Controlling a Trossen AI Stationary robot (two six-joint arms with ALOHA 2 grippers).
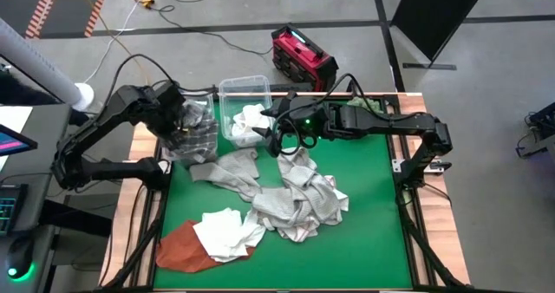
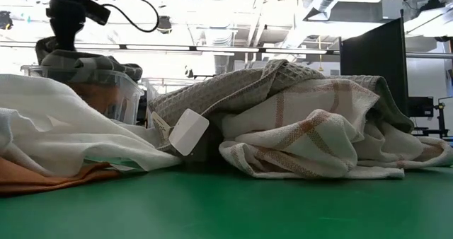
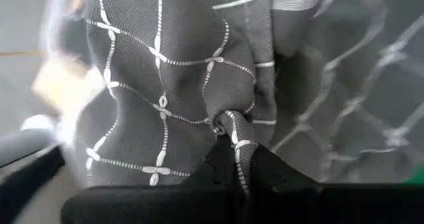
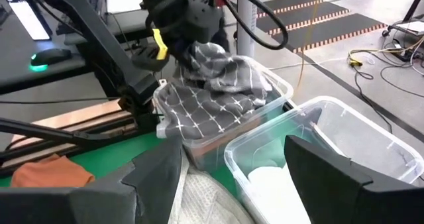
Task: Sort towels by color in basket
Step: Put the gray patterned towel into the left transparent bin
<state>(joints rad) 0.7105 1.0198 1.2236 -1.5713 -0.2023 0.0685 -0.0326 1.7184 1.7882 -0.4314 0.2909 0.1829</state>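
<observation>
My left gripper should release the dark grey towel inside the clear bin (image 1: 192,135) that is beside the white towel's bin.
My left gripper (image 1: 179,120) hangs over the left clear bin (image 1: 192,141), shut on a dark grey towel (image 3: 165,85) with white check lines. The right wrist view shows that gripper (image 4: 192,25) above the towel (image 4: 218,65) and the bin (image 4: 199,134). My right gripper (image 4: 232,177) stands open and holds nothing, near the right clear bin (image 1: 243,92), where a white towel (image 1: 251,121) lies. On the green mat lie a grey waffle towel (image 1: 232,167), a light checked towel (image 1: 299,205), a white towel (image 1: 227,232) and a rust-orange towel (image 1: 180,246). My left gripper pinches a bunched fold (image 3: 233,139) of the dark grey towel between its two fingers. The fingers come from above and point steeply down. The cloth hangs slack below them, and its lower part (image 4: 199,111) lies spread over the bin's top.
The two clear bins stand side by side at the mat's far edge. A red device (image 1: 302,57) sits on the floor beyond the table. The loose towels fill the mat's middle and near left; bare green mat (image 1: 373,224) shows at the right.
</observation>
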